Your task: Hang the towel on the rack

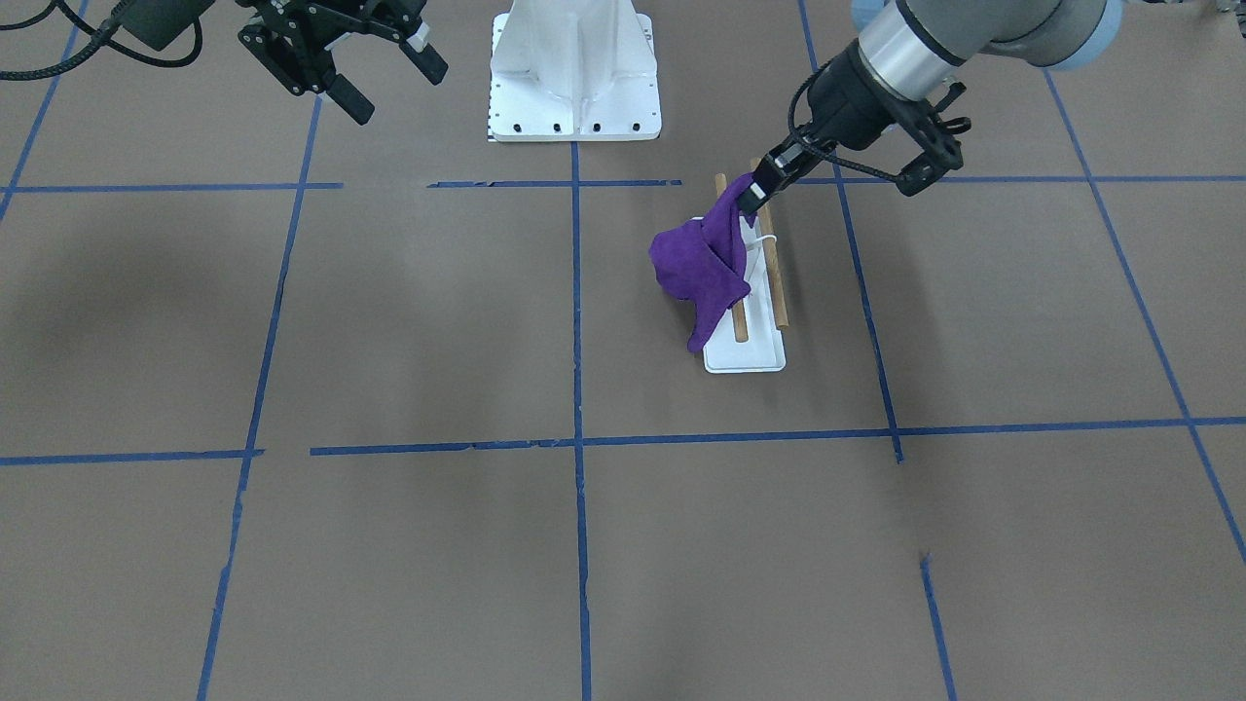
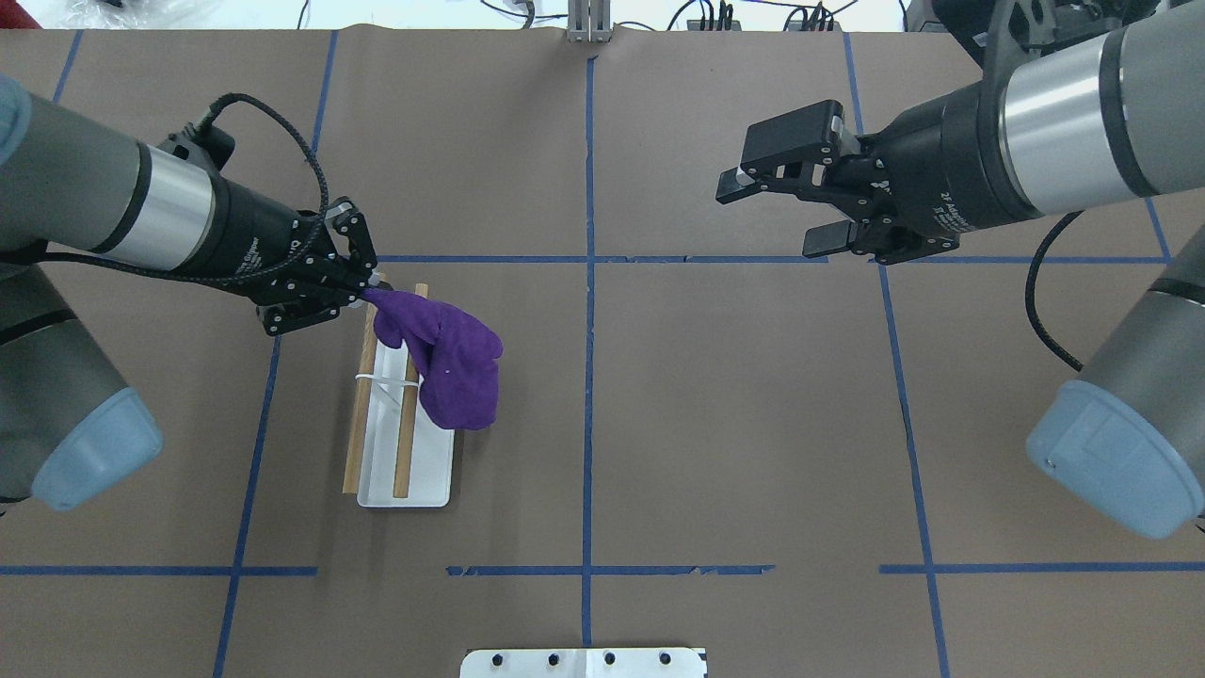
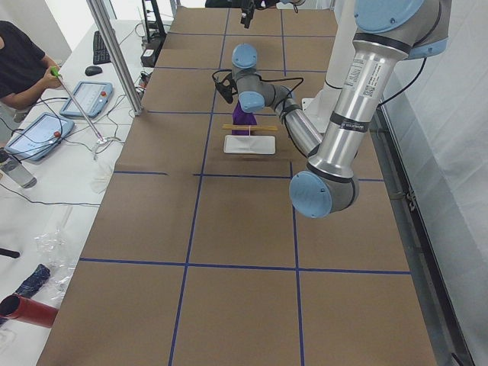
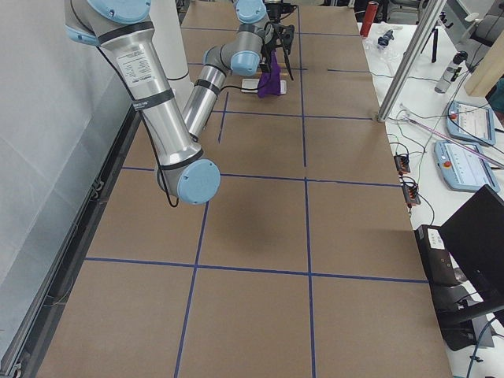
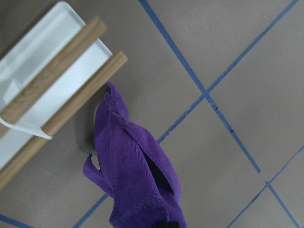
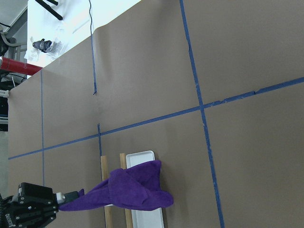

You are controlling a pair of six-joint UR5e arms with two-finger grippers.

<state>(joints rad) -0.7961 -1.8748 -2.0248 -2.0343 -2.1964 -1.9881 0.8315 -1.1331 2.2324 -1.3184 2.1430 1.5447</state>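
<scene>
Next, my left gripper needs to pull the purple towel across both wooden dowels (image 1: pixel 747 273) (image 5: pixel 53 95), above the white base, before letting go.
A purple towel (image 2: pixel 450 361) hangs from my left gripper (image 2: pixel 367 294), which is shut on its corner above the far end of the rack (image 2: pixel 407 443). The rack has two light-brown wooden dowels over a flat white base. The towel hangs down beside the dowel on the table-centre side, not yet across it (image 1: pixel 703 268). The left wrist view shows the towel (image 5: pixel 135 166) next to the dowels (image 5: pixel 66 116). My right gripper (image 2: pixel 781 215) is open and empty, high over the right half of the table. The right wrist view shows the towel (image 6: pixel 133 190) and rack (image 6: pixel 145 190) from afar.
A large white ribbed pedestal (image 1: pixel 574 73) with bolt holes stands at the robot's side of the table, between the arms. Blue tape lines (image 2: pixel 588 377) divide the brown table surface. An operator (image 3: pixel 19 65) and tablets are beside the table, along the long side opposite the robot.
</scene>
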